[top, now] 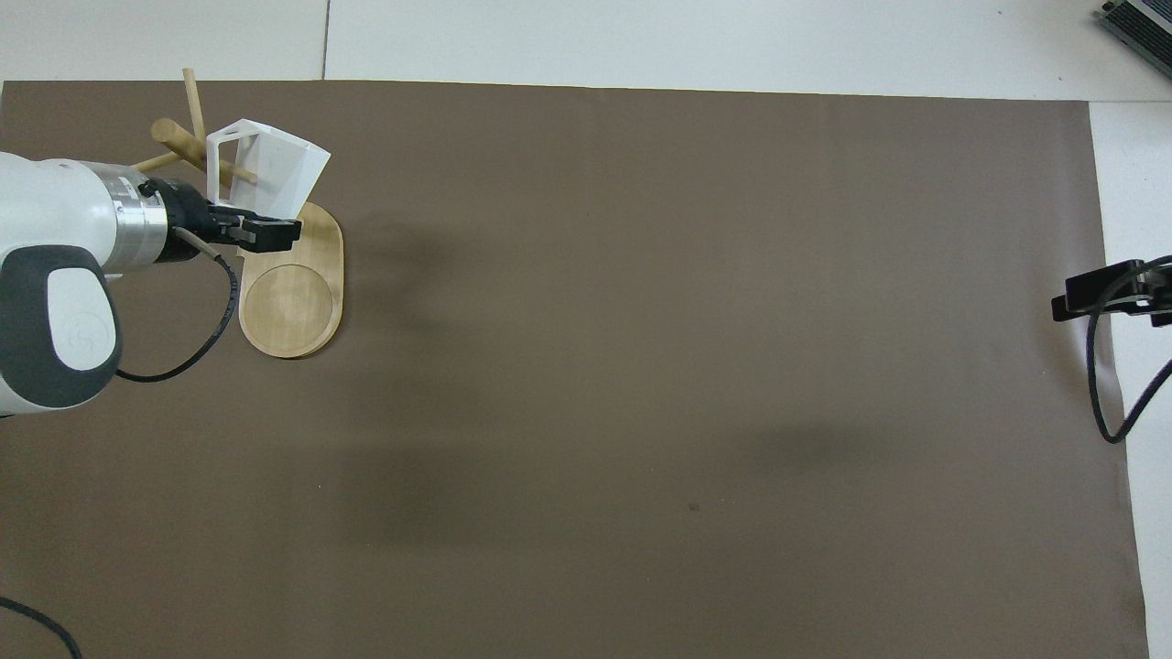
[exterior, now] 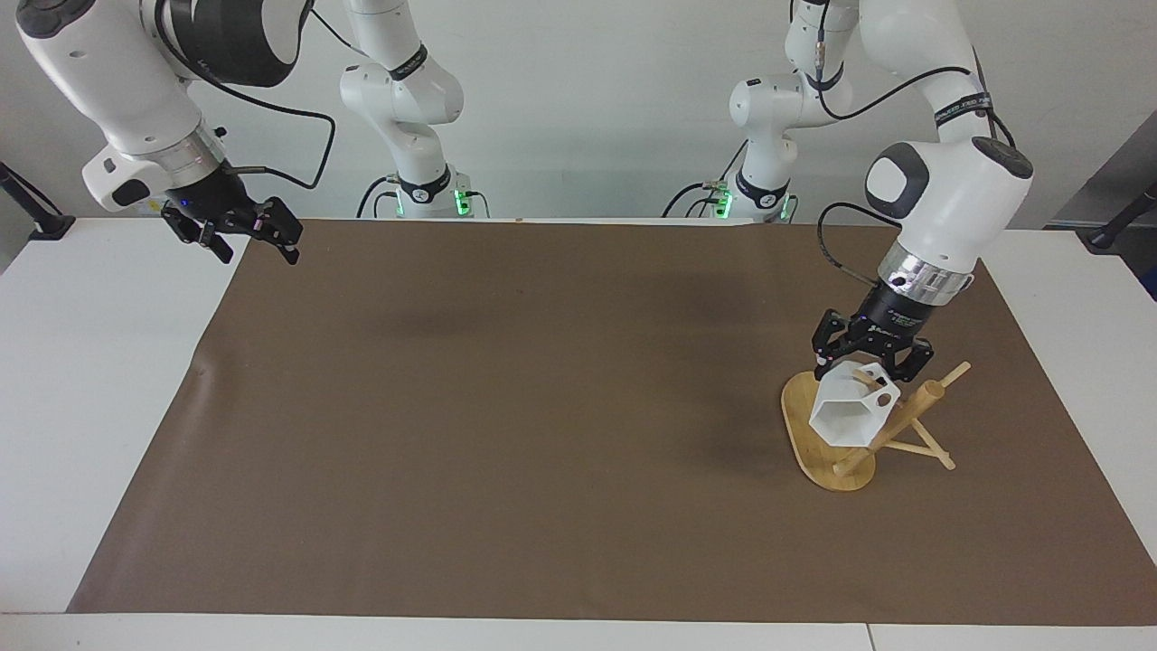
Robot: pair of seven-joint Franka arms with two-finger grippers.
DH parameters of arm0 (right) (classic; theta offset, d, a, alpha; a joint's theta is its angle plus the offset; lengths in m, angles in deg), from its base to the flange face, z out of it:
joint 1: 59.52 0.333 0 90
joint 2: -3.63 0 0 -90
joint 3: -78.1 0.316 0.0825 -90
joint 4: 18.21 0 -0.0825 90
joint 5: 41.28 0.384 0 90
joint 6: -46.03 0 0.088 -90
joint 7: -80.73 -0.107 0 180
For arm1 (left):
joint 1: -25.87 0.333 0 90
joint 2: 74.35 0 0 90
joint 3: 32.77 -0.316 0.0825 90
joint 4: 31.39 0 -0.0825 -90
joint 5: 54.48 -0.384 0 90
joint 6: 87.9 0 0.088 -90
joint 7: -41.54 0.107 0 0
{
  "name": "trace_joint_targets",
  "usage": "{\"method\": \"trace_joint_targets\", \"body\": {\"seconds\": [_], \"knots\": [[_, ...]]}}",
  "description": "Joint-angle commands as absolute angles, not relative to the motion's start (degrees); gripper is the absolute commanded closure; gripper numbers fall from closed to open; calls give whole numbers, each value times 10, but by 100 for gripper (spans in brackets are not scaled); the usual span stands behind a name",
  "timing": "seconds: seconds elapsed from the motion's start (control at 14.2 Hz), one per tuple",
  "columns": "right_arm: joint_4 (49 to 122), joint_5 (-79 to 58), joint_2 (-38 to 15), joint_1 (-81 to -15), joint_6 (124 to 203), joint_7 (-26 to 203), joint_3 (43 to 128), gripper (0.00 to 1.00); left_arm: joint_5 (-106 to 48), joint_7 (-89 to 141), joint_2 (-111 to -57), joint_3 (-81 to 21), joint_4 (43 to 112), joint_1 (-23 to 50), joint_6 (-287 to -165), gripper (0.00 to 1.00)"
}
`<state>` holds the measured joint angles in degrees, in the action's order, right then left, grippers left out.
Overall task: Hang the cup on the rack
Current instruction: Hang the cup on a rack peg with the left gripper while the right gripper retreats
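The white cup will hang by its handle on the thin peg (top: pixel 262 185) above the rack's oval base, and my left gripper needs to let go of it there. The cup is now tilted over the rack.
The white faceted cup (exterior: pixel 848 411) (top: pixel 276 170) hangs tilted over the bamboo rack (exterior: pixel 801 432) (top: pixel 291 302), its hexagonal mouth turned away from the robots. A thin peg (top: pixel 240 172) passes through the hole in its handle. My left gripper (exterior: pixel 870 365) (top: pixel 267 232) is shut on the cup from above, next to the handle. The rack's post (exterior: pixel 913 409) leans toward the left arm's end of the table. My right gripper (exterior: pixel 260 251) (top: pixel 1090 297) hangs open and holds nothing, over the mat's edge at the right arm's end.
A brown mat (exterior: pixel 542 434) covers most of the white table (exterior: pixel 90 380). The rack's oval base has a round recess (top: pixel 287 298) with nothing in it.
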<state>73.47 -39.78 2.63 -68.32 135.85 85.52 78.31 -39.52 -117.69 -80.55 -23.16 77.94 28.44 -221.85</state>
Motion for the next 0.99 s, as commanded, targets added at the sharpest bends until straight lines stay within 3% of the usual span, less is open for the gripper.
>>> {"method": "trace_joint_targets", "body": {"seconds": [0.0, 0.78, 0.92], "knots": [[738, -411, 36, -686, 1354, 844, 777, 0, -424, -1298, -803, -229, 787, 282, -2238, 100], [746, -410, 36, -679, 1392, 844, 763, 0, -430, -1303, -809, -230, 813, 286, -2280, 100], [748, -410, 36, -676, 1404, 841, 763, 0, -430, -1303, -809, -230, 813, 288, -2283, 90]]}}
